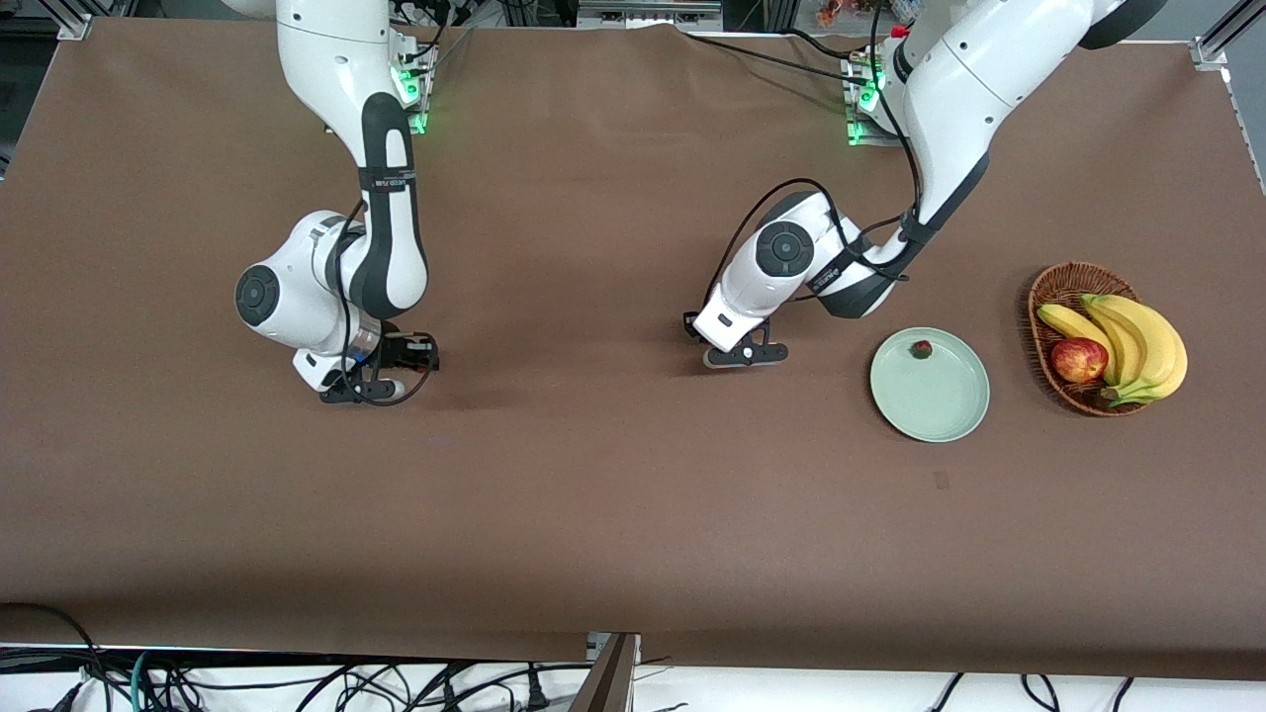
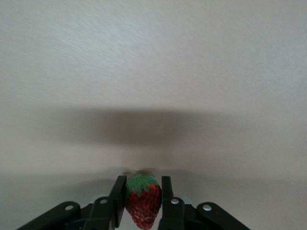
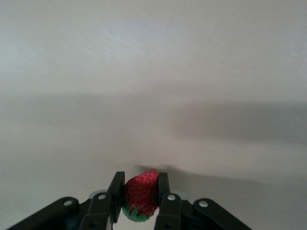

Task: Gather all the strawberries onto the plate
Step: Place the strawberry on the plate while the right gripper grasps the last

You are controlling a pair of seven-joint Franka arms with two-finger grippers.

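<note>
The robot's right gripper will let go of its strawberry on the bare brown table (image 1: pixel 717 340) under the left gripper, short of the plate.
One strawberry (image 1: pixel 922 348) lies in the pale green plate (image 1: pixel 935 410), near the rim on the side away from the front camera. My left gripper (image 1: pixel 744 356) is low over the bare table, beside the plate toward the right arm's end. In the left wrist view it (image 2: pixel 143 181) is shut on a second strawberry (image 2: pixel 143 206), green cap toward the fingertips. My right gripper (image 1: pixel 371 389) is low over the table toward the right arm's end. In the right wrist view it (image 3: pixel 140 175) is shut on a third strawberry (image 3: pixel 142 192), red tip toward the fingertips.
A brown wicker basket (image 1: pixel 1050 287) stands beside the plate toward the left arm's end, holding bananas (image 1: pixel 1137 341) and a red apple (image 1: pixel 1078 359). The brown table cover (image 1: pixel 593 494) stretches between the two grippers and toward the front camera.
</note>
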